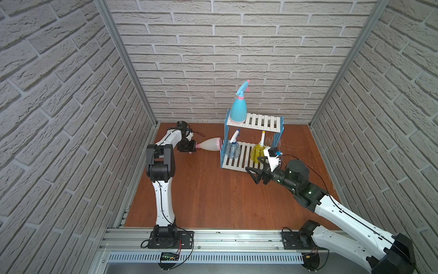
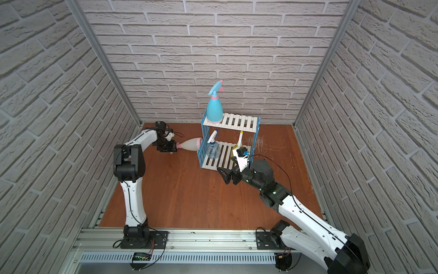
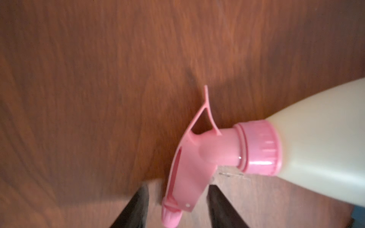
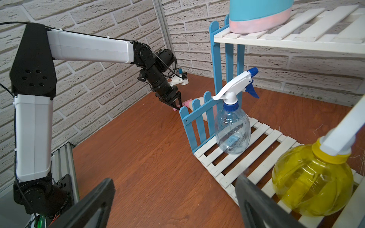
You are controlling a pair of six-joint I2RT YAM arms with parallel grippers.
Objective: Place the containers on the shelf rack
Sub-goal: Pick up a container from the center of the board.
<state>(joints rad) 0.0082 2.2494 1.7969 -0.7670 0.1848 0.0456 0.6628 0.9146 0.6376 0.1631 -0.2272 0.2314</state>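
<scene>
My left gripper is to grasp the cream-pink cone bottle by its pink spray head (image 1: 198,146) (image 4: 187,103) next, while the bottle still lies on the table.
The cream-pink cone bottle (image 1: 209,144) (image 2: 189,144) lies on its side on the wooden table, its base close to the shelf rack's (image 1: 260,121) (image 2: 239,121) left side frame. My left gripper (image 1: 195,147) (image 3: 178,189) is open and straddles its pink spray head (image 3: 189,163), with a gap on each side. The light-blue bottle (image 1: 238,111) (image 4: 256,11) stands on the top shelf. On the bottom shelf stand the clear bottle (image 1: 232,149) (image 4: 233,128) and the yellow bottle (image 1: 257,153) (image 4: 310,183). My right gripper (image 1: 253,163) (image 4: 174,179) hangs open and empty at the rack's front edge.
Brick-patterned walls (image 1: 71,118) enclose the table on three sides; the left arm works close to the left wall. An aluminium rail (image 1: 225,239) carries both arm bases along the front. Bare wood (image 1: 213,197) lies between the arms in front of the rack.
</scene>
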